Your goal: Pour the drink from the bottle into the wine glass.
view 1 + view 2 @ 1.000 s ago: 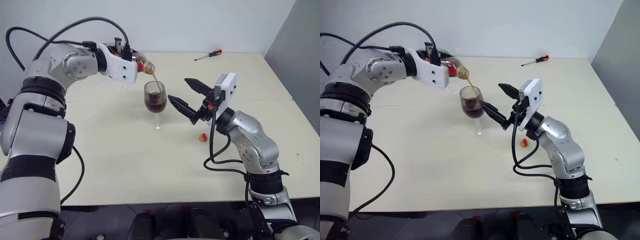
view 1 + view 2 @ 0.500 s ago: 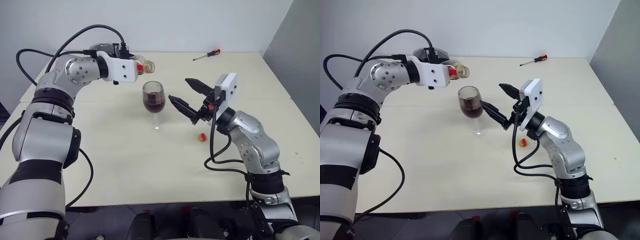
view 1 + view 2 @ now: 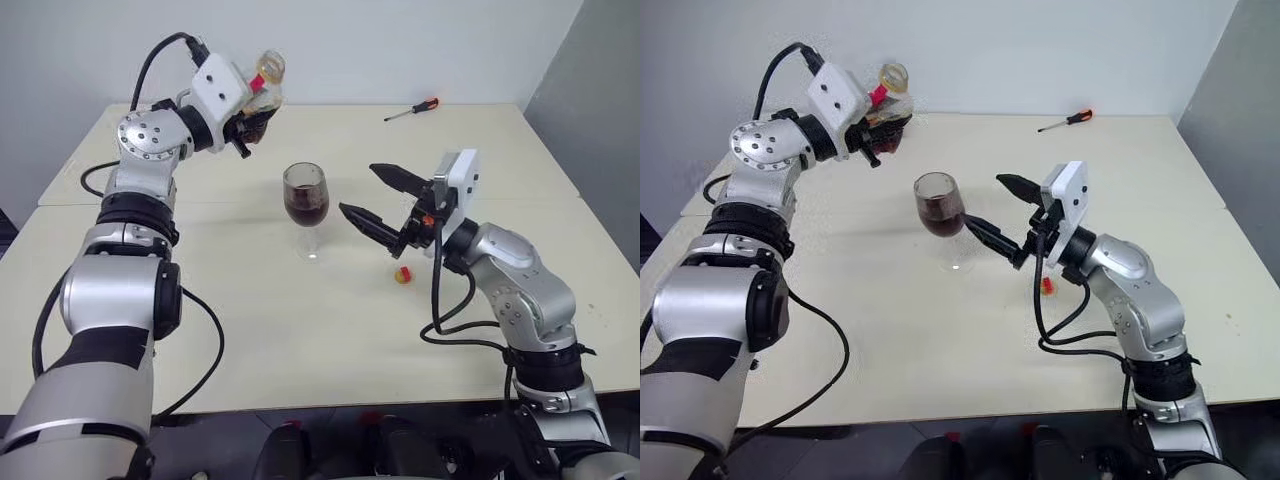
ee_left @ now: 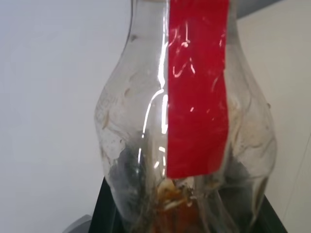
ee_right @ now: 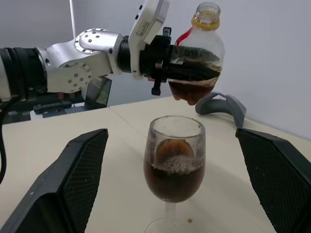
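Observation:
Next, I release the bottle from my left gripper on the bare table (image 3: pixel 201 246) between its own arm and the wine glass. The bottle is now raised behind the glass.
The wine glass (image 3: pixel 305 196) stands upright mid-table, about half full of the dark reddish-brown drink (image 3: pixel 306 211). My left gripper (image 3: pixel 249 119) is raised behind and to the left of the glass and is shut on the bottle (image 3: pixel 262 92). The bottle is held neck-up and its mouth is uncapped. Its red label (image 4: pixel 197 92) faces the left wrist camera, and a little drink (image 5: pixel 193 90) lies in its lower body. My right gripper (image 3: pixel 357 188) hangs open just right of the glass bowl, holding nothing, and its fingers (image 5: pixel 80 177) point toward the glass without touching it.
A small yellow-and-red cap (image 3: pixel 402 274) lies on the cream table (image 3: pixel 250 330) under my right gripper. A red-handled screwdriver (image 3: pixel 412 108) lies near the back edge. A seam crosses the table behind the glass. A grey wall (image 3: pixel 600 110) borders the right side.
The left wrist has rolled the bottle from tipped over the glass to neck-up, and the pouring stream has stopped. The drink level in the glass is higher. The right gripper has stayed put.

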Action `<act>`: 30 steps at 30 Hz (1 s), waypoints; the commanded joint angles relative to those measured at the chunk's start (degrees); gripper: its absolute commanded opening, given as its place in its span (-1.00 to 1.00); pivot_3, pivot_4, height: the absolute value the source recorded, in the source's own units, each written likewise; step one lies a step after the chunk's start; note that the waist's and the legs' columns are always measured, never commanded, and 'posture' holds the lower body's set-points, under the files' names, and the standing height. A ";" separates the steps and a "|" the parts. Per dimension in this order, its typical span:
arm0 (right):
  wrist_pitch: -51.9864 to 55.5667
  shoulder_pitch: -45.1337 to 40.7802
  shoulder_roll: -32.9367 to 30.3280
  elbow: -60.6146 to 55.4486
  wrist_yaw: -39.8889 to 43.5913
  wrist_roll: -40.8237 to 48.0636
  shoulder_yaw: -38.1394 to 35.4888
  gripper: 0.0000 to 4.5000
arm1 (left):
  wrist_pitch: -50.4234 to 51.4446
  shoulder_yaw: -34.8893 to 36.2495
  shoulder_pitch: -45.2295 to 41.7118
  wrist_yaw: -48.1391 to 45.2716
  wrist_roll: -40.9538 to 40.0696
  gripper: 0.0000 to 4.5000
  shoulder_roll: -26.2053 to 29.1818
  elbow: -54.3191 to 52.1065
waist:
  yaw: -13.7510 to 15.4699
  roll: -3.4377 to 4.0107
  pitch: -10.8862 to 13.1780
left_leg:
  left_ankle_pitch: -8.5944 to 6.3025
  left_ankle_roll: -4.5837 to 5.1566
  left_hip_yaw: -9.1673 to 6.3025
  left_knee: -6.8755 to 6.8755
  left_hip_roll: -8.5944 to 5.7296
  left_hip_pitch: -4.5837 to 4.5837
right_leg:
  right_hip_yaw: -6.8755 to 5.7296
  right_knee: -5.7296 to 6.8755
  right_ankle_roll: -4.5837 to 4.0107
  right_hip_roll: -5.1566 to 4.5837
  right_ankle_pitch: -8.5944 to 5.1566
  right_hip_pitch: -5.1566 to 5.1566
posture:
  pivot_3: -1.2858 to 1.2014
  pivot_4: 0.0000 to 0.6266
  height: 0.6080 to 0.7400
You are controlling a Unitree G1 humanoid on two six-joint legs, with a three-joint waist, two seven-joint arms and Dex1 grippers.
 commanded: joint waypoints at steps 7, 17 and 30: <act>4.45 4.60 -5.14 -8.86 3.20 5.28 -1.40 1.00 | 16.85 8.39 13.86 7.78 -9.78 -0.53 -1.00 -22.48 | 0.11 0.01 0.00 | 0.00 0.01 -0.18 0.57 0.13 -0.12 | 0.07 0.08 0.00 0.04 -0.01 0.05 | 0.03 -0.52 1.00; 7.04 10.54 -8.04 -15.23 2.57 8.15 -1.13 1.00 | 33.61 14.49 32.39 20.31 -14.58 -0.53 -2.62 -47.00 | 0.34 -0.03 -0.02 | -0.01 0.02 -0.28 0.62 0.09 -0.16 | 0.25 0.07 0.00 0.03 -0.01 0.10 | 0.03 -0.52 1.00; 4.04 14.83 -9.60 -16.35 3.98 6.31 -0.06 1.00 | 30.15 19.04 44.28 29.35 -12.62 -0.53 -1.13 -44.43 | 1.51 -0.11 -0.08 | -0.05 0.08 -0.39 0.60 0.04 -0.07 | 0.16 -0.05 0.00 0.02 -0.01 0.33 | 0.03 -0.52 1.00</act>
